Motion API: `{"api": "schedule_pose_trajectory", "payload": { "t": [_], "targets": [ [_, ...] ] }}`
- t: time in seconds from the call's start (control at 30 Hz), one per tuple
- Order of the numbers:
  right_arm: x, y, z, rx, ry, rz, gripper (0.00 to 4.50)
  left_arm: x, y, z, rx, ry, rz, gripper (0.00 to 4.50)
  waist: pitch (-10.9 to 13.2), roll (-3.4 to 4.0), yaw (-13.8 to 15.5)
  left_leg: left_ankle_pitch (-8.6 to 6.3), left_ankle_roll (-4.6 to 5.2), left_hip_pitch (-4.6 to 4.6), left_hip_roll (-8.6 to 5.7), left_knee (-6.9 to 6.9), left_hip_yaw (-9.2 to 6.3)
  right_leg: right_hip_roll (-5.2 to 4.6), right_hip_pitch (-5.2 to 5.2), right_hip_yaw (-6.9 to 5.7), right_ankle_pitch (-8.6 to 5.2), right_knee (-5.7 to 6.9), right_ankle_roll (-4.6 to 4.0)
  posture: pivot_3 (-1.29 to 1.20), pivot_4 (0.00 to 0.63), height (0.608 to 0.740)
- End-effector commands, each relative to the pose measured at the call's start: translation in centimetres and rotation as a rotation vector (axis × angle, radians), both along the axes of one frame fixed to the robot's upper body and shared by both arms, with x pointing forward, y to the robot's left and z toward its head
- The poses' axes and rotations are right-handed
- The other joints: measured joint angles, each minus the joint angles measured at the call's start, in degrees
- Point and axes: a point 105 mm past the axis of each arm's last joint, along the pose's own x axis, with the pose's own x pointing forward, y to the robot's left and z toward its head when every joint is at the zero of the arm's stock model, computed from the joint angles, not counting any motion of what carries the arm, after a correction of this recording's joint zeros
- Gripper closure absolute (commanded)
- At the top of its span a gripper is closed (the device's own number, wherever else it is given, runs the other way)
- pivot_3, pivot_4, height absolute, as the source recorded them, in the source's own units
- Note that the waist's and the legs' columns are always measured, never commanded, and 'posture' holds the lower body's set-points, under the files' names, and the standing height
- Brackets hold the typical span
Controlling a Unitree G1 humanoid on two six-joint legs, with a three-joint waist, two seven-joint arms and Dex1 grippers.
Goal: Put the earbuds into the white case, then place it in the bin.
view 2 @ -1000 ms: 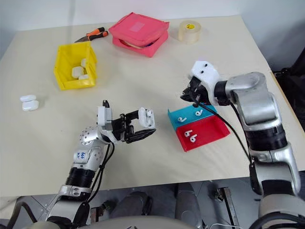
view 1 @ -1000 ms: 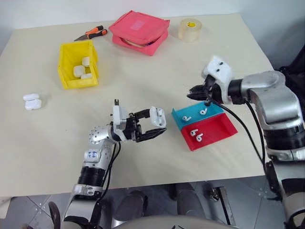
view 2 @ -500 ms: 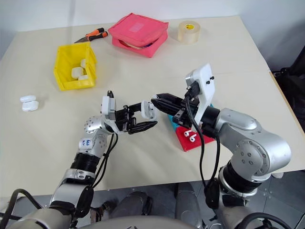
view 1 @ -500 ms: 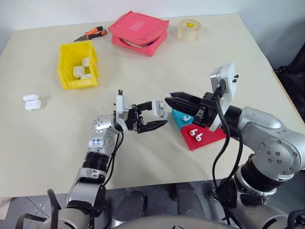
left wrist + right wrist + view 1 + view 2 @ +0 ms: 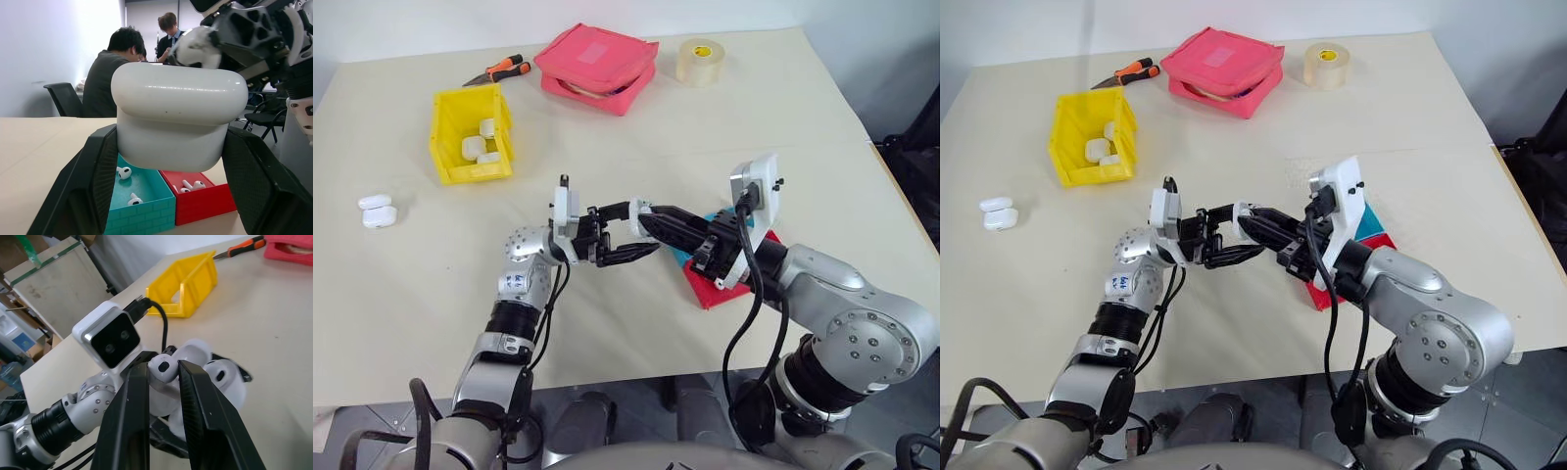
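My right gripper is going to let go of the earbud, now at the case's open top, in the open white case's empty slot (image 5: pixel 638 231) (image 5: pixel 181 413), next to the earbud already sitting there.
My left gripper (image 5: pixel 641 229) is shut on the white case (image 5: pixel 176 117), holding it above the table with its lid (image 5: pixel 193 350) flipped open. My right gripper (image 5: pixel 164 366) is shut on one of the earbuds (image 5: pixel 161 369), and its tips sit right at the open top of the case (image 5: pixel 634 210). Other earbuds (image 5: pixel 123 172) lie in the teal tray (image 5: pixel 146 200) and the red tray (image 5: pixel 208 199) below. The yellow bin (image 5: pixel 473 173) stands at the far left with white cases (image 5: pixel 475 147) inside.
One more white case lies open on the table's left side. A pink pouch (image 5: pixel 599 67), a tape roll (image 5: pixel 701 61) and orange-handled cutters (image 5: pixel 496 69) sit along the far edge. People sit in the background of the left wrist view.
My right gripper has swung left from above the trays to the case, carrying the earbud, and its wrist has rolled. My left gripper has brought the case slightly up and forward.
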Motion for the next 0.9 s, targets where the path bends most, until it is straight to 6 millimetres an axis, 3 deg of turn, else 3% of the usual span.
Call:
{"api": "schedule_pose_trajectory", "payload": {
  "t": [0.03,0.3,0.7,0.9],
  "targets": [
    [-0.7,0.3,0.0,-0.004,-0.016,0.018,4.01,0.0,0.2,0.8,-0.016,-0.04,0.01,1.71,0.0,0.0,0.0,0.0,0.0,0.0,0.0,0.0,0.0,0.0,0.0,0.0,0.0,0.0,0.0,0.0,0.15,0.74],
    [-0.7,0.1,-1.1,-0.023,0.025,0.006,4.01,-0.1,0.4,1.2,-0.035,-0.048,0.015,1.71,0.0,0.0,0.0,0.0,0.0,0.0,0.0,0.0,0.0,0.0,0.0,0.01,0.0,0.0,0.0,0.0,0.15,0.74],
    [0.9,-2.7,-2.8,-0.141,0.021,-0.067,4.01,-0.7,1.0,1.9,-0.077,-0.049,-0.005,1.71,0.0,0.0,0.1,0.0,0.01,0.02,0.0,-0.03,0.01,0.0,0.02,0.01,0.0,-0.02,0.0,0.0,0.15,0.74],
    [1.2,-3.0,-3.1,-0.2,0.005,-0.043,4.01,-1.0,1.0,1.8,-0.079,-0.05,-0.017,1.71,0.0,0.0,0.1,-0.01,0.01,0.02,0.01,-0.04,0.02,0.0,0.03,0.01,0.0,-0.03,0.0,0.0,0.15,0.74]
  ]
}}
